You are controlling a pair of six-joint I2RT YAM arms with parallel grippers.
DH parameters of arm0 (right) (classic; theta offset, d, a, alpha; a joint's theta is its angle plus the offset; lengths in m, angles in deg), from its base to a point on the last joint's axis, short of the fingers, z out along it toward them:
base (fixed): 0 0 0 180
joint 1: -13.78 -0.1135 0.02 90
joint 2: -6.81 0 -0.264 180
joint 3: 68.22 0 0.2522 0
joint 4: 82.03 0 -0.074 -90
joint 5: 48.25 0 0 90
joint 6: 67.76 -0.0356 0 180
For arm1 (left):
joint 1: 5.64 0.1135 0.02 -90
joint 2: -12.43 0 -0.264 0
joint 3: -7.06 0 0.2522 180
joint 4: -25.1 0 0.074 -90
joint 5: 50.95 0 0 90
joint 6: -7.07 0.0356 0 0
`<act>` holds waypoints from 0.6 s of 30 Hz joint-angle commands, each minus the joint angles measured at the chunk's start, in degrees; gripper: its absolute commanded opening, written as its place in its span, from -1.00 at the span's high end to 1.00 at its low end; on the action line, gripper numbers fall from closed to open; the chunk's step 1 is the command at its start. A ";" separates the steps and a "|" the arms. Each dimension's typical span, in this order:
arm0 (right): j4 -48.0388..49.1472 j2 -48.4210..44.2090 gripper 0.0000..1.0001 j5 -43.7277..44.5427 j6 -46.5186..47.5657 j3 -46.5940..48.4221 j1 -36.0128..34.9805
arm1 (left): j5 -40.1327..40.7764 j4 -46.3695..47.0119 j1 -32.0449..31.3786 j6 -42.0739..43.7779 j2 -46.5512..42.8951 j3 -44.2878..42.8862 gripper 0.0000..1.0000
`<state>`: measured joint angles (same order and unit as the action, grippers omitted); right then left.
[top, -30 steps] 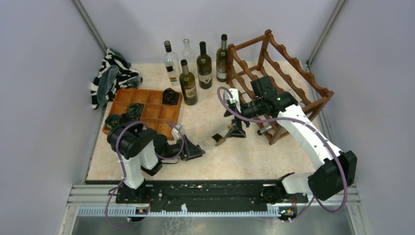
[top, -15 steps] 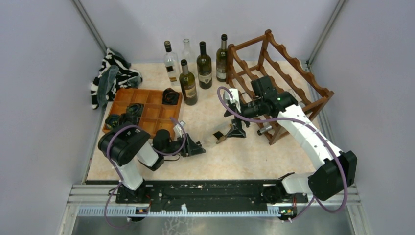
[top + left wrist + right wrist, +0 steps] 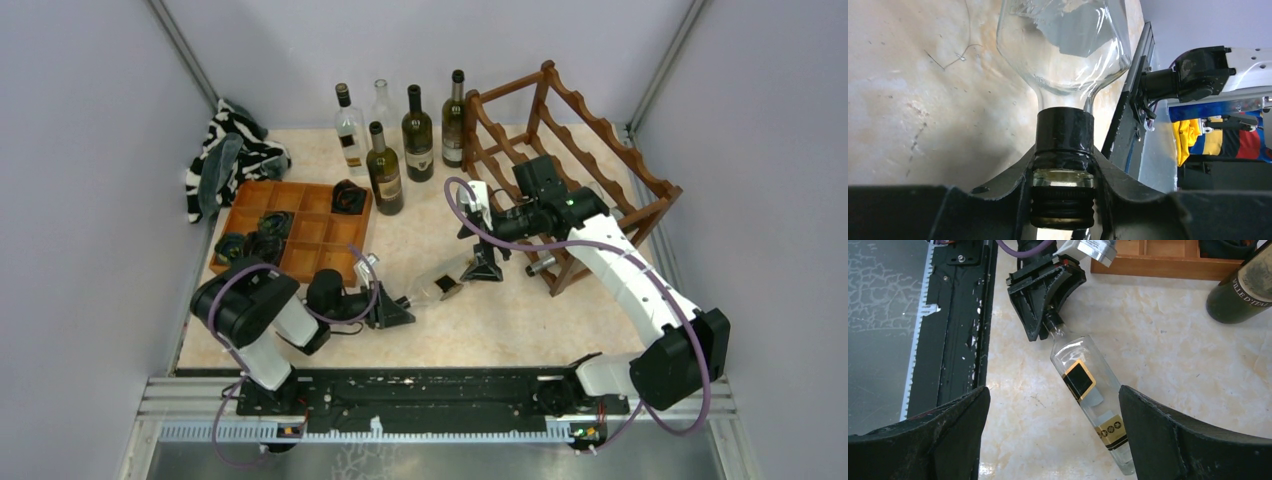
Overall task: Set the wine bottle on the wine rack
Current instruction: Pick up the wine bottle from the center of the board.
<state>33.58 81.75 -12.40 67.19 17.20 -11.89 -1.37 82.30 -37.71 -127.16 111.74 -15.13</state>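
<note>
Left gripper holds the wine bottle too near its capped end; it should open and take the neck closer to the bottle's body (image 3: 1065,120).
A clear glass wine bottle (image 3: 440,285) with black and gold labels lies on its side on the table, its neck pointing near-left. My left gripper (image 3: 398,310) is shut on its black-capped neck (image 3: 1064,130), seen close in the left wrist view. In the right wrist view the bottle (image 3: 1088,390) runs diagonally below my open right gripper (image 3: 1053,392), which hovers over its lower body with the fingers wide apart. That gripper (image 3: 483,268) shows above the bottle's base end in the top view. The dark reddish-brown wine rack (image 3: 590,150) stands at the back right.
Several bottles (image 3: 417,135) stand upright at the back, left of the rack. An orange-brown compartment tray (image 3: 300,225) holding dark items lies on the left, with a zebra-striped cloth (image 3: 225,155) behind it. A bottle neck (image 3: 540,265) sticks out of the rack's lowest tier.
My left arm's elbow has swung left and its gripper has turned slightly, staying nearly in place at the bottle's neck. The right arm has not moved.
</note>
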 commanded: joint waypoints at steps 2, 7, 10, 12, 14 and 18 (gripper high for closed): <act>0.09 -2.17 -0.97 -2.19 0.97 1.03 0.84 | -3.42 5.95 0.00 0.54 -8.42 2.26 1.00; -0.60 -2.65 -0.97 -2.68 1.10 1.57 1.14 | -3.92 6.43 0.04 -5.89 -13.11 1.29 1.00; -0.61 -3.07 -0.97 -2.84 1.12 1.38 1.47 | -2.85 9.20 0.00 -10.23 -13.15 1.25 1.00; -0.51 -3.38 -0.97 -2.89 1.11 1.13 1.63 | -1.63 11.15 0.08 -12.74 -12.42 1.51 1.00; -0.36 -3.52 -0.97 -3.04 1.11 0.87 1.72 | -0.50 11.73 -0.03 -14.42 -11.24 1.48 1.00; 0.00 -3.63 -0.97 -3.07 1.02 0.34 1.93 | 3.37 13.33 -1.00 -15.41 -8.12 2.32 1.00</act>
<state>33.16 80.07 -13.14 67.59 17.20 -10.67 -1.37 85.91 -37.87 -139.40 101.73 -12.57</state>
